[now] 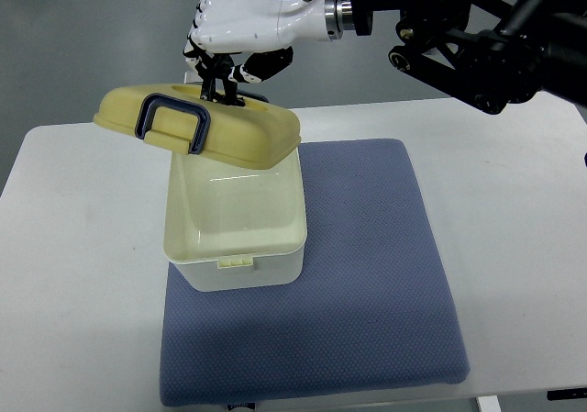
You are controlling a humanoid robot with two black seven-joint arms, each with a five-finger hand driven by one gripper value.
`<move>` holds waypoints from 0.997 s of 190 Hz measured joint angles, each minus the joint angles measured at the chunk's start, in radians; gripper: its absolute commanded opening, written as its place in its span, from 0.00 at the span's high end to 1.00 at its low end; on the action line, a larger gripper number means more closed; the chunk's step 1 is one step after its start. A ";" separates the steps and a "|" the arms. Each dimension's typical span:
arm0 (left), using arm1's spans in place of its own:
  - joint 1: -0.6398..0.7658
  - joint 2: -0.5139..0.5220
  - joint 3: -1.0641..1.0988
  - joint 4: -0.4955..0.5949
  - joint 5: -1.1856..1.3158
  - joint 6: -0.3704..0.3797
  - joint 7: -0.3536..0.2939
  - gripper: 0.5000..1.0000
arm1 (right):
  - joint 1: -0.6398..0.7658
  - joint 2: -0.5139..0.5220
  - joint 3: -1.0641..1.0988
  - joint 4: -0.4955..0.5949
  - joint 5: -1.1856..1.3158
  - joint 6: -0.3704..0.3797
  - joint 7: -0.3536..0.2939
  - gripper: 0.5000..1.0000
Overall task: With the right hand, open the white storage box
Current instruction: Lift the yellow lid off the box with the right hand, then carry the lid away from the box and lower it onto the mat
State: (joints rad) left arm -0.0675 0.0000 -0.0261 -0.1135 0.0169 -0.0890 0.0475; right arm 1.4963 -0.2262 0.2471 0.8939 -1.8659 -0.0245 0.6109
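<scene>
My right gripper has the pale yellow lid to put down. I should lay it across the blue mat's far corner (pixel 404 164), away from the white storage box.
A white storage box (pixel 240 238) stands on the left part of a blue mat (pixel 367 283). Its pale yellow lid (pixel 206 128), with a dark blue handle (pixel 174 123) on top, is lifted off the box's rim and tilted, hanging above the box's far side. My right hand (pixel 225 63), white with black fingers, comes in from the upper right and its fingers hold the lid by the middle of its top. The inside of the box shows and looks empty. A small latch tab (pixel 237 262) sits on the box's near rim.
The white table (pixel 73 274) extends left and right of the mat. The black right arm (pixel 477 36) crosses the top right of the view. The table's far edge runs behind the box.
</scene>
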 measured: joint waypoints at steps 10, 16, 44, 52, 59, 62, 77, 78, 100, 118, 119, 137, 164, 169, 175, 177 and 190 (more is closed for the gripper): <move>0.000 0.000 0.000 0.000 0.000 0.000 0.000 0.00 | -0.002 -0.015 0.016 -0.012 0.000 0.000 0.000 1.00; 0.000 0.000 0.000 0.000 0.000 0.000 0.000 0.00 | -0.004 -0.023 0.024 -0.020 0.001 0.000 0.000 1.00; 0.000 0.000 0.001 0.000 0.000 0.000 0.000 0.00 | -0.014 -0.063 0.046 -0.071 0.001 0.005 0.000 1.00; 0.000 0.000 0.001 0.000 0.000 0.000 0.000 0.00 | -0.021 -0.077 0.048 -0.086 0.001 0.008 0.000 1.00; 0.000 0.000 0.002 0.000 0.000 0.000 0.000 0.00 | -0.030 -0.090 0.049 -0.098 0.001 0.012 0.000 1.00; 0.000 0.000 0.002 0.000 0.000 0.000 0.000 0.00 | -0.035 -0.096 0.049 -0.102 0.001 0.014 0.000 1.00; 0.000 0.000 0.002 0.000 0.000 0.000 0.000 0.00 | -0.059 -0.126 0.049 -0.123 0.005 0.034 0.000 1.00; 0.000 0.000 0.002 0.000 0.000 0.000 0.000 0.00 | -0.061 -0.128 0.049 -0.124 0.006 0.035 0.000 1.00; 0.000 0.000 0.002 0.000 0.000 0.000 0.000 0.00 | -0.107 -0.158 0.049 -0.157 0.050 0.063 0.000 1.00; 0.000 0.000 0.002 0.000 0.000 0.000 0.000 0.00 | -0.144 -0.174 0.049 -0.186 0.110 0.073 0.000 1.00; 0.000 0.000 0.002 0.000 0.000 0.000 0.000 0.00 | -0.146 -0.175 0.049 -0.187 0.113 0.074 0.000 1.00; 0.000 0.000 0.002 0.000 0.000 0.000 0.000 0.00 | -0.185 -0.183 0.048 -0.209 0.157 0.085 0.000 1.00; 0.000 0.000 0.002 0.000 0.000 0.000 0.000 0.00 | -0.236 -0.205 0.042 -0.218 0.174 0.091 -0.026 1.00; 0.000 0.000 0.002 0.000 0.000 0.000 0.000 0.00 | -0.244 -0.208 0.042 -0.218 0.175 0.091 -0.040 1.00; 0.000 0.000 0.002 0.000 0.000 0.000 0.000 0.00 | -0.252 -0.210 0.042 -0.219 0.175 0.092 -0.057 1.00; 0.000 0.000 0.002 0.000 0.000 0.000 0.000 0.00 | -0.255 -0.210 0.042 -0.219 0.176 0.092 -0.064 1.00; 0.000 0.000 0.002 0.000 0.000 0.000 0.000 0.00 | -0.274 -0.213 0.045 -0.220 0.179 0.092 -0.111 1.00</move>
State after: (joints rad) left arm -0.0675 0.0000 -0.0245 -0.1135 0.0169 -0.0890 0.0475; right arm 1.2221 -0.4389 0.2917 0.6740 -1.6870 0.0674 0.4998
